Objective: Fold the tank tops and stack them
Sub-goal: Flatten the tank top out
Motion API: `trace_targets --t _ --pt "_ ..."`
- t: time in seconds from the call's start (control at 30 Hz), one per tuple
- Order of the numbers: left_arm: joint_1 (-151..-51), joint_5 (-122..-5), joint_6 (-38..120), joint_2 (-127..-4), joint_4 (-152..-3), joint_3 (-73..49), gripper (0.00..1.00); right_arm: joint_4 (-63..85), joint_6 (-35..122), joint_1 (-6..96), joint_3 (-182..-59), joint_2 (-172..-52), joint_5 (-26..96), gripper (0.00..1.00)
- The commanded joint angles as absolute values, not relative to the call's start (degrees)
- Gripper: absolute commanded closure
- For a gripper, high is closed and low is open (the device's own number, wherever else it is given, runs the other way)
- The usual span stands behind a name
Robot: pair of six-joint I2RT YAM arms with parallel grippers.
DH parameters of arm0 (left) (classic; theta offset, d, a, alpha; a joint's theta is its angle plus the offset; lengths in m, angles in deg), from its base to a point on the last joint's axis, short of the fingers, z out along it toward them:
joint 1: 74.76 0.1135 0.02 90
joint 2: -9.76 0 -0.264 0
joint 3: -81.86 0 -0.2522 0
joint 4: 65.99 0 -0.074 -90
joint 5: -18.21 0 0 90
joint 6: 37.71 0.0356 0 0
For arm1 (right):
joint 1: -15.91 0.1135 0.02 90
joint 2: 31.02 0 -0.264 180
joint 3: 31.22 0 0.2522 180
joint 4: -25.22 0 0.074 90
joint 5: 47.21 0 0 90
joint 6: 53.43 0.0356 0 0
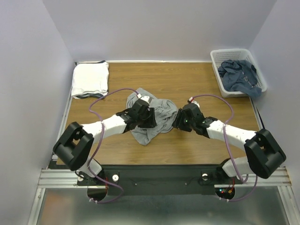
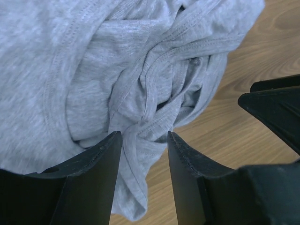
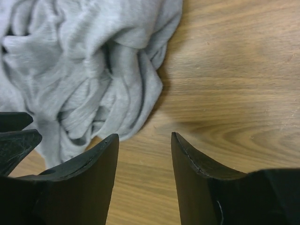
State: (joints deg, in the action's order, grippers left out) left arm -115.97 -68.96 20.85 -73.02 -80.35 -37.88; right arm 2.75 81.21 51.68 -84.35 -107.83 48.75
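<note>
The grey tank top is bunched up between my grippers, so next my left gripper pinches the tank top's stitched fold (image 2: 149, 103) and lifts while my right gripper holds the tank top's edge.
A heather grey tank top (image 1: 159, 112) lies crumpled in the middle of the wooden table. My left gripper (image 1: 150, 118) is low over its left part and open. In the left wrist view (image 2: 143, 138) a fold of the grey top (image 2: 103, 70) lies between the spread fingers. My right gripper (image 1: 176, 121) is at the top's right edge, open and empty. In the right wrist view (image 3: 144, 138) it is over bare wood with the grey top (image 3: 84, 61) just to its left. A folded white tank top stack (image 1: 90, 79) sits at the back left. Dusty blue tops (image 1: 239, 77) fill the basket.
The white lattice basket (image 1: 215, 57) stands at the table's back right corner. The table (image 1: 187, 79) has grey walls on three sides. The two grippers are close together, and the right gripper's fingers (image 2: 276, 108) show in the left wrist view.
</note>
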Motion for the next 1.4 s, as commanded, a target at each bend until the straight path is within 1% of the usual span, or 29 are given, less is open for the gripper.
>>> trace_targets --t 0.0,0.03,0.07,0.2,0.27,0.33,0.37,0.4,0.43,0.5,0.53,0.57,0.63,0.67,0.7,0.73,0.77,0.87,0.9,0.93,1.0,1.07,1.1,1.17,1.37 --pt "-116.8 -70.1 22.8 -76.4 -78.2 -33.2 0.40 9.4 82.4 52.2 -83.1 -110.4 50.9 0.46" --pt "-116.7 -70.1 23.1 -77.0 -78.1 -32.6 0.35 10.9 82.5 52.1 -83.1 -111.0 50.6 0.47" --pt "-116.9 -70.0 23.3 -78.0 -77.9 -31.4 0.35 10.9 82.6 52.1 -83.1 -112.6 50.4 0.48" --pt "-117.2 -71.3 23.6 -81.0 -79.5 -28.8 0.35 14.3 82.5 52.2 -84.3 -116.7 50.4 0.50" --pt "-117.3 -74.0 23.6 -82.0 -79.7 -28.7 0.36 15.1 82.4 52.1 -85.2 -117.9 50.9 0.50" --pt "-117.2 -73.9 23.7 -82.5 -79.7 -28.6 0.42 15.4 82.4 52.1 -85.8 -119.5 51.3 0.51" --pt "-117.3 -73.4 23.7 -83.0 -79.7 -28.5 0.51 15.6 82.4 52.1 -86.1 -120.0 51.4 0.54" --pt "-117.2 -73.3 23.7 -83.1 -79.7 -28.5 0.54 15.5 82.5 52.1 -86.3 -120.7 51.5 0.56" --pt "-117.3 -72.9 23.7 -83.3 -79.7 -28.4 0.61 15.5 82.5 52.1 -86.4 -120.9 52.0 0.58" --pt "-117.4 -72.6 23.9 -83.4 -79.7 -28.3 0.65 15.5 82.6 52.2 -86.2 -120.8 52.5 0.62" --pt "-117.4 -72.2 24.1 -83.4 -79.7 -28.3 0.69 15.4 82.7 52.1 -86.2 -120.5 53.0 0.64" --pt "-117.3 -72.1 24.2 -83.4 -79.7 -28.2 0.72 15.4 82.6 52.1 -86.1 -120.2 53.3 0.68" --pt "-117.3 -72.1 24.6 -83.3 -81.3 -28.0 0.80 15.2 82.4 52.1 -85.8 -119.6 54.2 0.72" --pt "-117.3 -72.1 24.7 -83.2 -81.5 -27.8 0.80 15.2 82.4 52.1 -85.8 -118.9 54.4 0.79" --pt "-117.4 -72.2 24.9 -83.1 -81.7 -27.7 0.82 15.0 82.2 52.0 -85.8 -118.6 54.7 0.82" --pt "-117.4 -72.7 25.0 -83.1 -82.2 -27.4 0.92 14.1 81.8 52.0 -86.0 -117.9 55.4 0.87" --pt "-117.4 -72.8 25.1 -82.8 -82.5 -27.4 0.95 13.5 81.7 52.0 -86.2 -117.4 56.0 0.89" --pt "-117.4 -73.1 25.5 -82.7 -83.1 -27.2 0.99 11.6 80.8 51.9 -86.8 -115.8 58.7 0.95" --pt "-117.3 -72.9 26.2 -82.6 -83.4 -27.1 0.98 9.8 80.2 51.7 -87.0 -114.7 59.3 0.96" --pt "-117.4 -72.6 26.3 -82.5 -83.5 -27.0 0.87 8.5 80.0 51.7 -87.2 -114.3 60.7 0.98" --pt "-117.4 -72.1 26.7 -81.8 -83.5 -27.3 0.61 7.4 79.5 51.4 -87.4 -113.3 61.9 1.00" --pt "-117.5 -72.1 27.7 -81.2 -83.4 -27.6 0.43 6.2 78.9 51.4 -87.7 -112.4 63.1 1.00" --pt "-117.5 -72.1 27.9 -81.0 -83.2 -27.8 0.41 5.9 78.8 51.2 -87.8 -112.2 63.4 1.00" --pt "-117.6 -69.8 28.6 -81.1 -82.7 -28.0 0.39 5.1 78.7 51.2 -88.0 -112.1 63.8 1.00" --pt "-117.9 -66.3 28.9 -83.2 -80.7 -28.1 0.41 4.8 78.5 51.2 -88.7 -113.1 63.5 1.00"
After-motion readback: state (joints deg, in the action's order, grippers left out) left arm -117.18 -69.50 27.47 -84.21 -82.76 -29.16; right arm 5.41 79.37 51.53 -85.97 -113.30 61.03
